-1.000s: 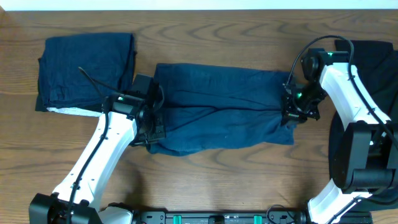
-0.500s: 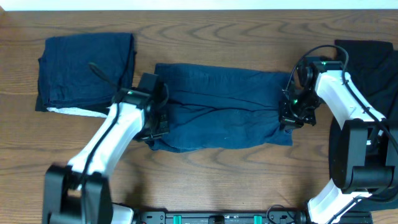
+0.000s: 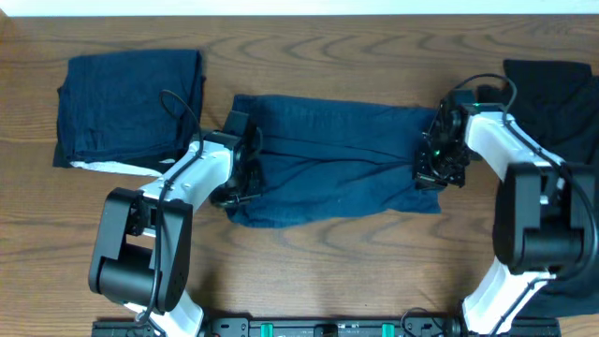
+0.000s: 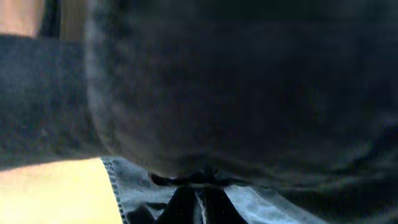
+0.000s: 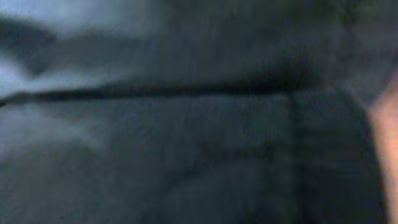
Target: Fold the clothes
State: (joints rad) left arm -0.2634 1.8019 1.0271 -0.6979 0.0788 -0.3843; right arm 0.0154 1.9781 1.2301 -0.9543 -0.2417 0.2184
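Note:
The robot's left gripper will release the end of the dark blue garment, which still lies across the table, on the table point(image 3: 234, 227) by its front corner nearest the navy piece.
A dark blue denim-like garment point(image 3: 337, 159) lies lengthwise across the middle of the table. My left gripper point(image 3: 238, 185) is at its left end, shut on the cloth. In the left wrist view the fingers point(image 4: 186, 202) pinch a fold just inside a stitched hem point(image 4: 112, 180). My right gripper point(image 3: 432, 172) is at the garment's right end and appears shut on that edge. The right wrist view is filled with blurred blue cloth point(image 5: 186, 137) and its fingers are hidden.
A folded navy piece point(image 3: 131, 108) lies at the far left with a white strip point(image 3: 112, 168) under its front edge. A black garment point(image 3: 562, 94) lies at the far right behind the right arm. Bare wood table point(image 3: 328, 271) runs along the front.
My left gripper has moved right and back along the garment's left end while its arm swung in. My right gripper has shifted slightly left. The garment's front edge has bunched inward.

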